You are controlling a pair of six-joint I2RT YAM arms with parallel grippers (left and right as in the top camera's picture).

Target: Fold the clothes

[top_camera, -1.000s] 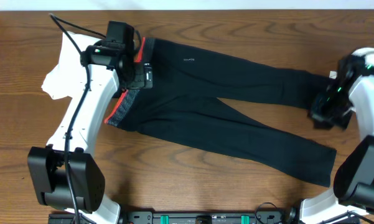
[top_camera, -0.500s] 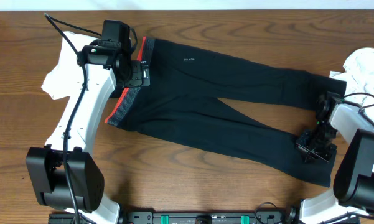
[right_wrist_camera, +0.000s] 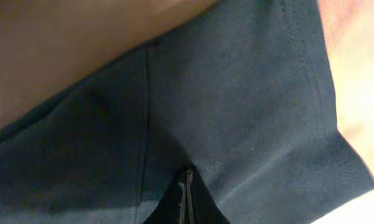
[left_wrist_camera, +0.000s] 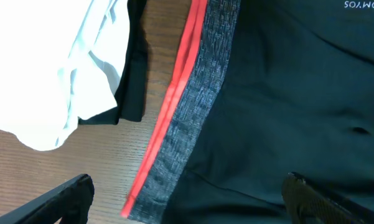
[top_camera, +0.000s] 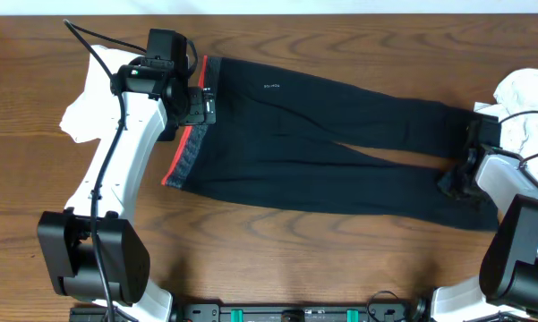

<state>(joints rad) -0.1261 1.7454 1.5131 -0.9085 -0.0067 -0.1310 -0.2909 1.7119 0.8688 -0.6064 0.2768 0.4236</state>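
Note:
I should close my left gripper on the grey near-side corner of the waistband (top_camera: 183, 188) (left_wrist_camera: 154, 218) of the black leggings, where the outer edge of the near leg starts.
Black leggings (top_camera: 340, 143) with a grey and red waistband (top_camera: 186, 143) lie spread across the wooden table, the two legs side by side and pointing right. My left gripper (top_camera: 193, 105) hovers open over the waistband; in the left wrist view its fingers (left_wrist_camera: 187, 202) straddle the red stripe (left_wrist_camera: 174, 106) and grip nothing. My right gripper (top_camera: 461, 183) is at the leg ends, shut, on the black fabric (right_wrist_camera: 236, 106); its closed fingertips (right_wrist_camera: 185, 199) press on the leg.
A white garment (top_camera: 89, 98) lies left of the waistband, partly under the left arm, and shows in the left wrist view (left_wrist_camera: 56, 68). Another white garment (top_camera: 528, 94) lies at the right edge, near the right arm.
The right gripper came down onto the near leg end, pressed on it with shut fingers and dragged it back toward the far leg. The waistband stayed slanted. The left arm barely moved.

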